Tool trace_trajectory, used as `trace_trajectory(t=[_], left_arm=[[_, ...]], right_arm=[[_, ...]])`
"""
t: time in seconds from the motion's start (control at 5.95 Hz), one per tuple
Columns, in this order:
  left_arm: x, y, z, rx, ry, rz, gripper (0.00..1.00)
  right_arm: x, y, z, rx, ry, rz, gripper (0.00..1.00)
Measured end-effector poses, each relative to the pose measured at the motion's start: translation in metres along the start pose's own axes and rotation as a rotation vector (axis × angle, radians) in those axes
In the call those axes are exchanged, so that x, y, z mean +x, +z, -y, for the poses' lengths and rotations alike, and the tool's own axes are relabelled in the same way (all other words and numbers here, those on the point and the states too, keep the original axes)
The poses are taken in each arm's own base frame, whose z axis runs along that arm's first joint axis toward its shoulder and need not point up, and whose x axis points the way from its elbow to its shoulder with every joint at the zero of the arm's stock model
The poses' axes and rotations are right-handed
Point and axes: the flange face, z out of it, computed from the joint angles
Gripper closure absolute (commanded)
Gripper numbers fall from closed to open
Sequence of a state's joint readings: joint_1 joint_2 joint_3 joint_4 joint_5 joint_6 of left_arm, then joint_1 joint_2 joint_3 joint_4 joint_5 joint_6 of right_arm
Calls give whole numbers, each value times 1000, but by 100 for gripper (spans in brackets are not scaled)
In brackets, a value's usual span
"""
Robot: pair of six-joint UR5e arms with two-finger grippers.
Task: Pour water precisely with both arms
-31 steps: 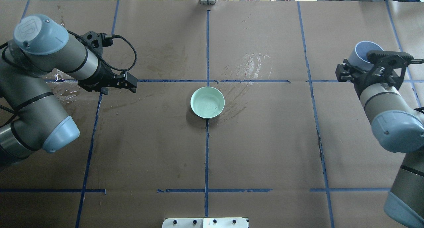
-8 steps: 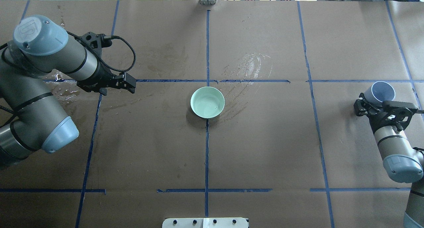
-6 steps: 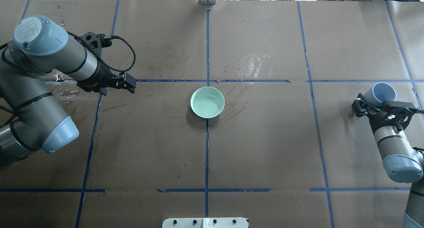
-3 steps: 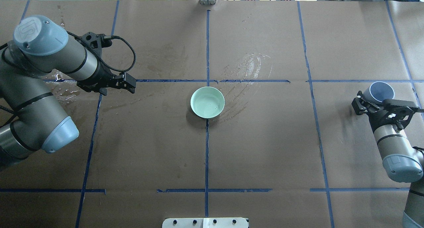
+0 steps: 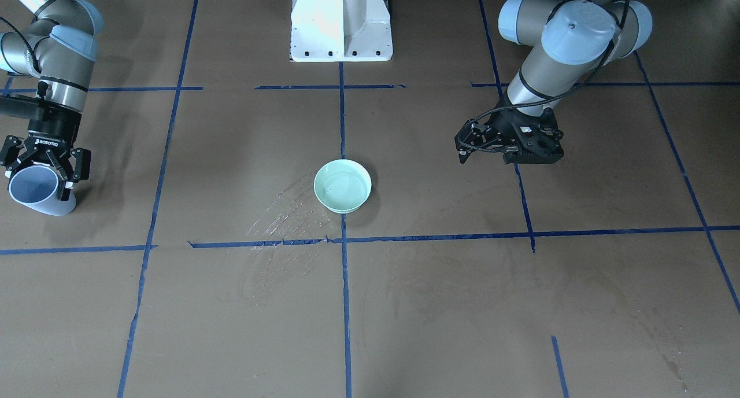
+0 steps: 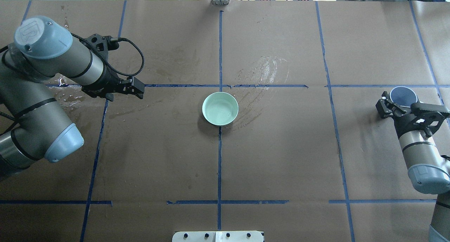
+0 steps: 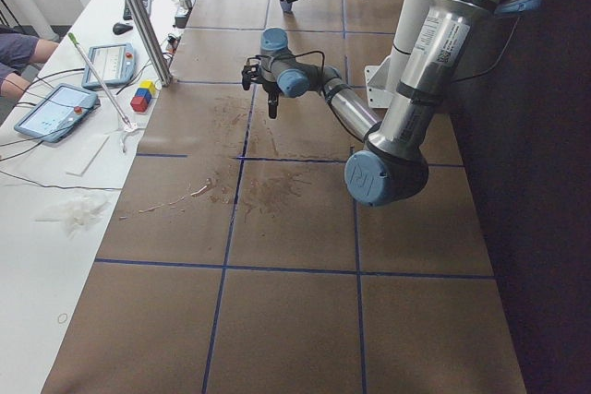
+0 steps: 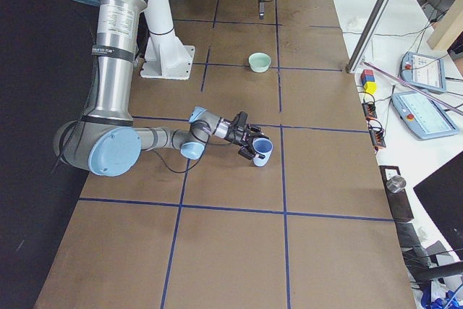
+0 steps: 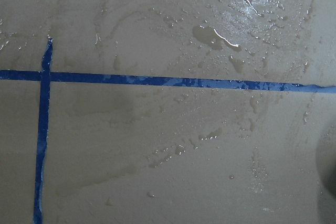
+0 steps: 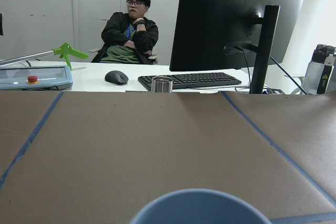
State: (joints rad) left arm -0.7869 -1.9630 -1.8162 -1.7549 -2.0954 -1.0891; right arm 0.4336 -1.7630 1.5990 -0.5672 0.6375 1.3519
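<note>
My left gripper needs to grasp the rim of the pale green bowl (image 5: 369, 176) next, on the side closest to that gripper.
A pale green bowl (image 6: 220, 108) stands at the table's middle; faint glints of water show in it (image 5: 342, 185). My right gripper (image 6: 400, 106) is shut on a blue cup (image 6: 403, 96) at the table's right end, low over or on the surface (image 8: 262, 151). The cup stands nearly upright, and only its rim shows in the right wrist view (image 10: 199, 208). I cannot see water inside it. My left gripper (image 6: 137, 89) points down over the left half, is open and holds nothing (image 5: 511, 155).
Spilled water (image 6: 263, 71) lies beyond the bowl and under the left arm (image 9: 220, 35). The white pedestal (image 5: 341, 22) stands at the robot's side. A desk with a monitor (image 10: 236, 19), a keyboard and a seated person lies past the table's far edge.
Since 5.2 s ago the right arm has carried the blue cup down and nearer the robot. In the last second the cup tipped more upright. The left arm has not moved.
</note>
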Motion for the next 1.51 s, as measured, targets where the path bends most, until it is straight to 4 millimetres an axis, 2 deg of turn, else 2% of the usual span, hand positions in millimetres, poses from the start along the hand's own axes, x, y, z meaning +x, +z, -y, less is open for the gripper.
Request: trace_trajectory(t=[0.34,1.18,1.51], left_arm=[[0,0,0,0,0,-1,0],[3,-2,0,3,0,-5,0],[2,-2,0,3,-1,-4,0]], right_arm=[[3,-1,2,7,0,-2,0],[-5,-24,38,18,21,33,0],[-11,-23,69,-36,-18,56,0]])
